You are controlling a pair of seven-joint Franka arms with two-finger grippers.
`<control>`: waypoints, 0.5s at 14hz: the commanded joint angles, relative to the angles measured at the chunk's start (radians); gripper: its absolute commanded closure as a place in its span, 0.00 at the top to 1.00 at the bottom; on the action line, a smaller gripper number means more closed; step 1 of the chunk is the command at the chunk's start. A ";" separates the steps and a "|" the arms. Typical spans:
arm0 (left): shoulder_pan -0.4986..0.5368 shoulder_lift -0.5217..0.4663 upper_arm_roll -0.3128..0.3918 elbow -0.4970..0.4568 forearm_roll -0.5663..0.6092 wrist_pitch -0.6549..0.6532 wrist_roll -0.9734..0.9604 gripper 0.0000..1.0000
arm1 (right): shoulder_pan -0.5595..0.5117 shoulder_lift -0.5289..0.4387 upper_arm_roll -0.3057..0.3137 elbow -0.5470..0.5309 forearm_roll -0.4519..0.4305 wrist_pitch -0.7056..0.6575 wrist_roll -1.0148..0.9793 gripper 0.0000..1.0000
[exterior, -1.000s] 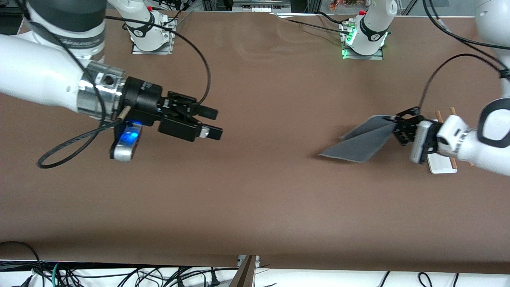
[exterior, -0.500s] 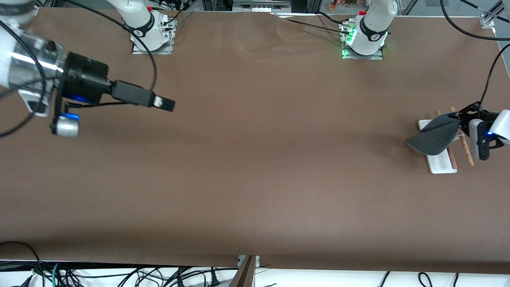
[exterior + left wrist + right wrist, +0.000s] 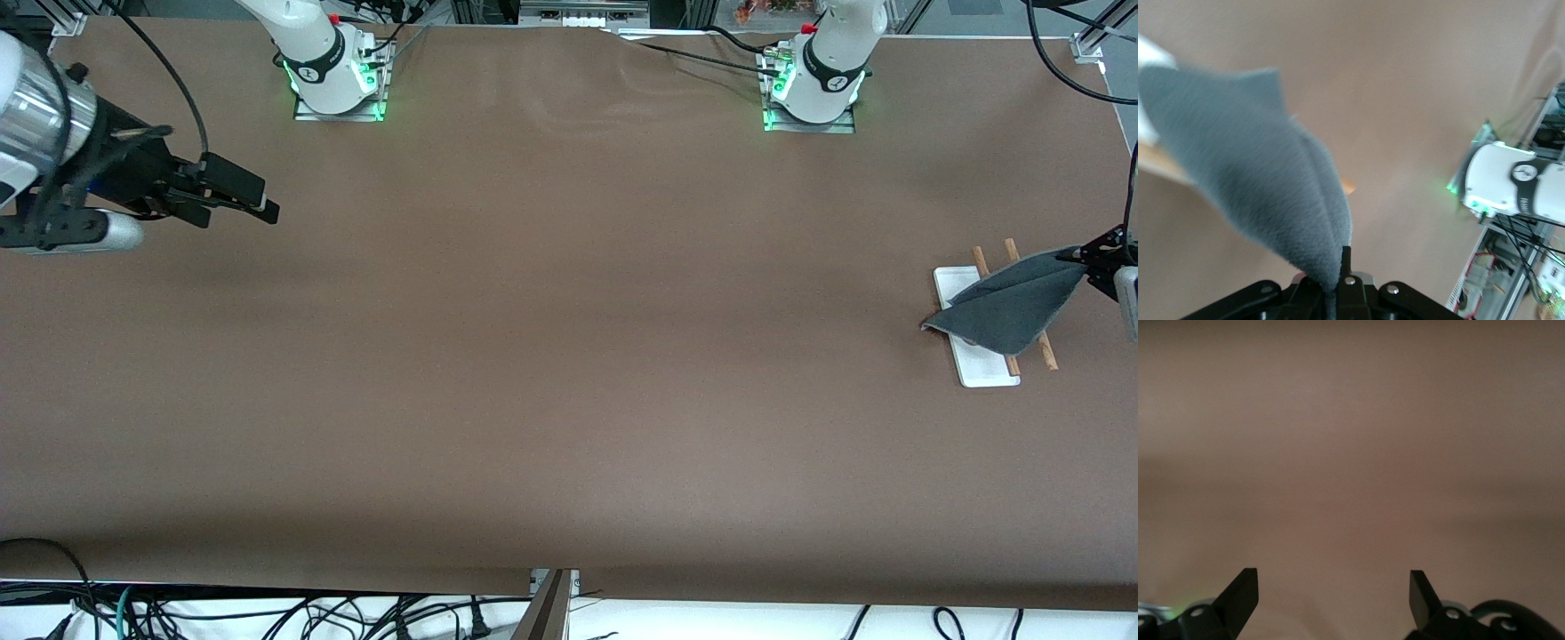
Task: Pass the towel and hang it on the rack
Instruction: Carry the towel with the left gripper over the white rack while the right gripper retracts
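The robot's left gripper will release the towel, now held just above the rack, so it hangs draped across the middle of the wooden rods (image 3: 1000, 297) (image 3: 1248, 157) on the rack.
The towel (image 3: 1009, 302), showing its dark grey face, drapes over the rack (image 3: 982, 369) at the left arm's end of the table, covering the middle of the two wooden rods (image 3: 1010, 249). My left gripper (image 3: 1089, 258) is shut on one corner of the towel and holds it just above the rack. In the left wrist view the towel (image 3: 1251, 180) hangs from the shut jaws over a rod (image 3: 1158, 163). My right gripper (image 3: 262, 209) is open and empty, raised over the table at the right arm's end; the right wrist view shows only bare table between its fingers (image 3: 1241, 590).
The brown table (image 3: 569, 356) spreads between the two arms. The left arm's base (image 3: 813, 80) and the right arm's base (image 3: 333, 76) stand at the table's back edge. Cables (image 3: 267, 613) lie below the table's front edge.
My left gripper has carried the towel from the table onto the rack, so it now drapes over the rods. My right arm has drawn back toward its end of the table.
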 commanded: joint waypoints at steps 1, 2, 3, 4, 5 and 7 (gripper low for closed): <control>0.043 0.043 0.000 0.033 0.047 0.062 0.035 0.00 | 0.026 -0.089 -0.022 -0.168 -0.123 0.063 -0.094 1.00; 0.054 0.046 0.000 0.030 0.067 0.096 0.059 0.00 | 0.025 -0.108 -0.035 -0.232 -0.144 0.118 -0.117 1.00; 0.071 0.057 0.000 0.027 0.073 0.131 0.076 0.00 | 0.026 -0.115 -0.062 -0.286 -0.143 0.164 -0.153 1.00; 0.091 0.082 0.000 0.026 0.070 0.156 0.091 0.00 | 0.025 -0.120 -0.082 -0.321 -0.137 0.197 -0.198 1.00; 0.103 0.115 0.000 0.027 0.064 0.168 0.094 0.00 | 0.025 -0.125 -0.102 -0.344 -0.131 0.220 -0.221 1.00; 0.116 0.136 0.000 0.026 0.061 0.210 0.101 0.00 | 0.026 -0.126 -0.133 -0.357 -0.128 0.226 -0.241 1.00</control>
